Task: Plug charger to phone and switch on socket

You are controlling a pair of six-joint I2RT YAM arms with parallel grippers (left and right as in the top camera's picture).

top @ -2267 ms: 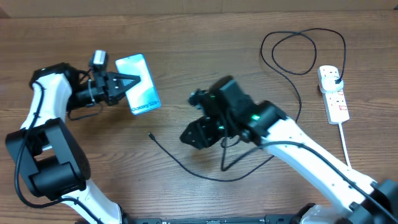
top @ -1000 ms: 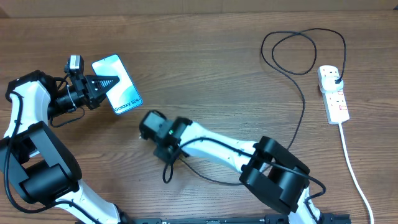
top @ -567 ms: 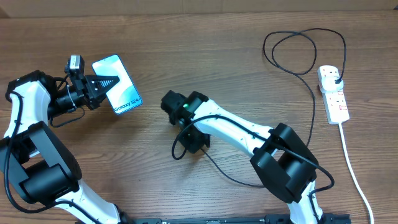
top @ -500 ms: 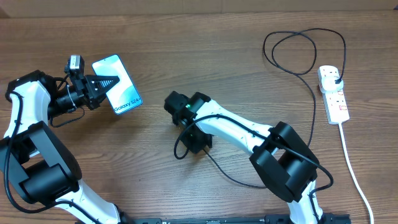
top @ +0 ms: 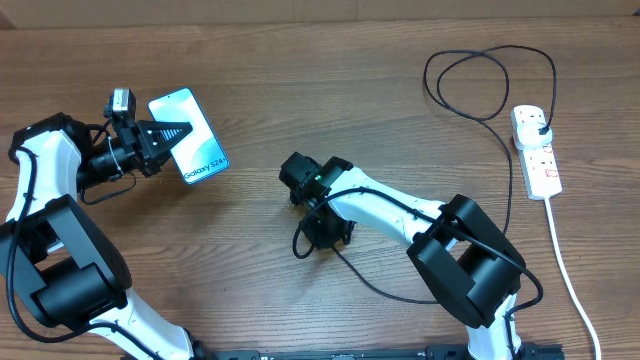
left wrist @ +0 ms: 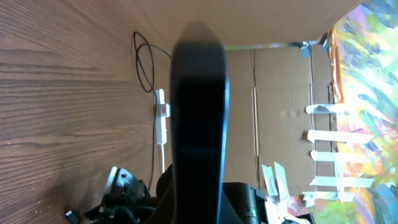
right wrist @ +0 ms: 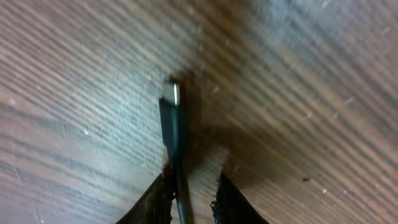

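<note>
The cable behind the connector lies between my right gripper's open fingers, so next I close them on the connector's back end [right wrist: 176, 149] before I lift it to the phone.
The phone [top: 200, 150], its light-blue screen lit, is held off the table at the far left with my left gripper [top: 178, 133] shut on its edge. In the left wrist view the phone [left wrist: 199, 112] is a dark slab seen edge-on. The charger cable [top: 480, 190] runs from its plug [top: 541, 125] in the white socket [top: 541, 168] in a loop to the table's middle. There my right gripper [top: 318, 238] stands over the cable's end. Its connector tip [right wrist: 171, 106] lies on the wood ahead of my right gripper [right wrist: 191, 186]. The cable rests against one finger, with a gap to the other.
The socket's thick white cord [top: 572, 275] trails to the front right edge. The cable's big loop [top: 470, 80] lies at the back right. A cardboard wall [left wrist: 280, 93] stands behind the table. Bare wood lies between the phone and the right arm.
My right arm has come down to the table, dragging the cable's end from near the phone towards the middle. Its jaws have closed partway. The left arm and the phone have moved a little to the left.
</note>
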